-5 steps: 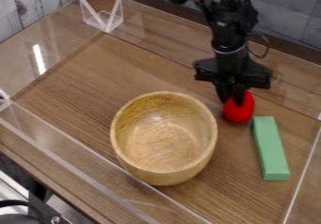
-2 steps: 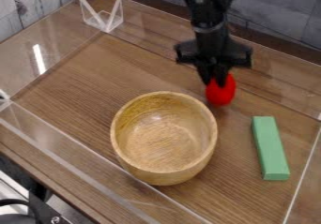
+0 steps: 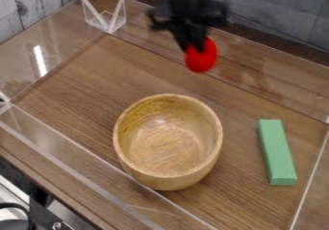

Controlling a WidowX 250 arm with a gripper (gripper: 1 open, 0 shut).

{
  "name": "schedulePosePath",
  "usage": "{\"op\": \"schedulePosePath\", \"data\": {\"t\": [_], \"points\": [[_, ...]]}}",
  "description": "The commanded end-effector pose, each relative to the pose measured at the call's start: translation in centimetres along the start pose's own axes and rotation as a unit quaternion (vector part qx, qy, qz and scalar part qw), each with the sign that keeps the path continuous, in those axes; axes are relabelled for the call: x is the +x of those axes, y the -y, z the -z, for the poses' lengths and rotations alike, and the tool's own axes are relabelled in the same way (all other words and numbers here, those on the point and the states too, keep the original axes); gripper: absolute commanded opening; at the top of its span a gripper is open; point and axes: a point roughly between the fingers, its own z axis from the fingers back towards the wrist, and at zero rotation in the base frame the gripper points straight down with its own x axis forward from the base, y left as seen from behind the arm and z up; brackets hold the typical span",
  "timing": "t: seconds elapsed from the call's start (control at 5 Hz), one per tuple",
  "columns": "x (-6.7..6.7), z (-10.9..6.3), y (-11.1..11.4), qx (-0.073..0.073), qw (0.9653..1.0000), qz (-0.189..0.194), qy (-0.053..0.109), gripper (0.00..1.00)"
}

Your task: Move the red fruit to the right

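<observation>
Next, my gripper lets go of the red fruit on the table (image 3: pixel 139 70) between the wooden bowl and the clear plastic stand, closer to the bowl.
The red fruit (image 3: pixel 199 55) is a small matte red rounded piece, hanging above the wooden table behind the bowl. My gripper (image 3: pixel 197 45) comes down from the top of the view and is shut on the red fruit, with its dark fingers covering the fruit's top. The fruit is off the table surface, up and behind the wooden bowl (image 3: pixel 168 140).
A large wooden bowl sits at the front centre. A green block (image 3: pixel 274 151) lies to its right. A clear plastic stand (image 3: pixel 104 15) is at the back left. Transparent walls (image 3: pixel 52 147) edge the table.
My gripper has lifted the red fruit from beside the green block and carried it up and to the left, toward the back of the table.
</observation>
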Motion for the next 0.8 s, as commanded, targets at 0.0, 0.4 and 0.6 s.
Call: {"op": "schedulePosePath", "data": {"t": [0.0, 0.4, 0.6], "points": [[1.5, -2.6, -3.2, 0.000, 0.9988, 0.036, 0.032, 0.00], [1.6, 2.0, -8.8, 0.021, 0.9983, 0.046, 0.030, 0.00], [1.3, 4.9, -10.0, 0.030, 0.9983, 0.044, 0.025, 0.00]]}}
